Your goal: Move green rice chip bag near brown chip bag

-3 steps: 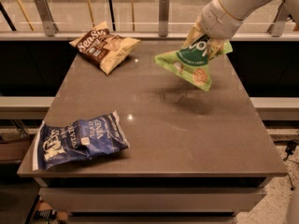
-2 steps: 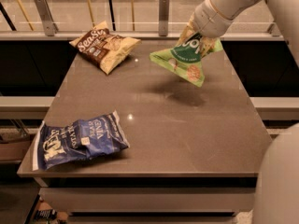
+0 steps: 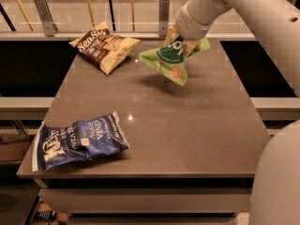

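Note:
The robot's gripper should release the green rice chip bag on the table's far part [image 3: 159, 63], next to the brown chip bag. The green bag now hangs in the air above the table.
The green rice chip bag [image 3: 169, 59] hangs in the air above the far middle of the table, tilted with its lower corner pointing down. My gripper [image 3: 182, 40] is shut on the bag's upper right part and holds it off the surface; its shadow lies on the table below. The brown chip bag [image 3: 104, 46] lies flat at the far left corner of the table, a short gap to the left of the green bag.
A dark blue chip bag [image 3: 77, 139] lies at the near left corner of the brown table [image 3: 187, 125]. A rail with metal posts [image 3: 163, 11] runs behind the table. My white arm [image 3: 262, 18] fills the right side of the view.
My gripper has carried the green bag to the left, closer to the brown chip bag. The brown and blue bags have not moved.

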{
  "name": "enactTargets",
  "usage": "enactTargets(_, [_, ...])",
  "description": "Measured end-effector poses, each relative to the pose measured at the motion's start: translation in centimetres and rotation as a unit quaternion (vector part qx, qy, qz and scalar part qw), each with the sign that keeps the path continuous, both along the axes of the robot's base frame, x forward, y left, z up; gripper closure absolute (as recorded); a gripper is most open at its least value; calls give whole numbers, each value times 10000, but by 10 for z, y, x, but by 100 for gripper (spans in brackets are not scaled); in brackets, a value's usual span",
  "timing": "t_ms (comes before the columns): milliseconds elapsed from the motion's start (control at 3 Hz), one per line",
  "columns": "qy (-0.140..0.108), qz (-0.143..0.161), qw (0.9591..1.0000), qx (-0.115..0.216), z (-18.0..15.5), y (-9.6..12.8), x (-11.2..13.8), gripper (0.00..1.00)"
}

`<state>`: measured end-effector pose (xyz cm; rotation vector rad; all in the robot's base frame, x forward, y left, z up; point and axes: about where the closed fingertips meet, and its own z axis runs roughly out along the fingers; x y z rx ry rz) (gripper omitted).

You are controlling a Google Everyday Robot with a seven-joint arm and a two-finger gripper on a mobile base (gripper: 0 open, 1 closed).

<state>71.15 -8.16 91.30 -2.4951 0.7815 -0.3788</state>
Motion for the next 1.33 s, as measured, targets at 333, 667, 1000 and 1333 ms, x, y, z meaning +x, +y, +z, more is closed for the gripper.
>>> enactTargets(333, [-62, -246, 9992, -295, -25, 16, 11, 100])
enactTargets(667, [-90, -429, 9977, -513, -44, 26, 21, 100])
enactTargets(1000, [-58, -417, 9963, -748, -52, 36, 32, 100])
enactTargets(1333, [-78, -370, 9951, -918, -50, 44, 46, 100])
